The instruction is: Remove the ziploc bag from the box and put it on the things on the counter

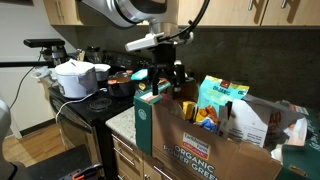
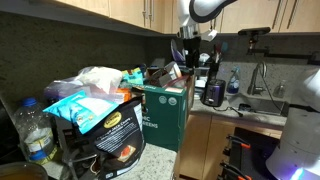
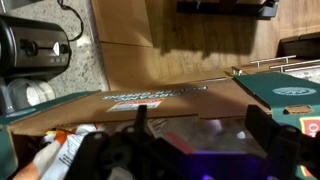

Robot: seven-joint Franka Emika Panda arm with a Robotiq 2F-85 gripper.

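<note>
Next, my gripper closes its fingers on the pinkish strip (image 1: 184, 99) (image 3: 179, 143) of the ziploc bag, inside the box near the box's dark green panel.
The box (image 1: 185, 150) is a brown carton with a dark green panel and its flaps up; it shows in both exterior views (image 2: 165, 112) and takes up the lower part of the wrist view (image 3: 150, 70). My gripper (image 1: 167, 76) hangs over the box's open top (image 2: 190, 55). In the wrist view its jaws (image 3: 198, 122) are wide apart. The ziploc bag (image 3: 195, 132), clear with a pinkish strip, lies in the box between and below the fingers. I cannot tell if they touch it. The things, a heap with a teal packet (image 1: 222, 98) (image 2: 85, 110), lie beside the box on the counter (image 1: 120, 122).
A white rice cooker (image 1: 78, 78) and pots stand on the black stove (image 1: 85, 105) beside the counter. Other packets (image 3: 65, 150) lie in the box at the left. A sink and bottles (image 2: 232, 85) are beyond the box. Wall cabinets hang overhead.
</note>
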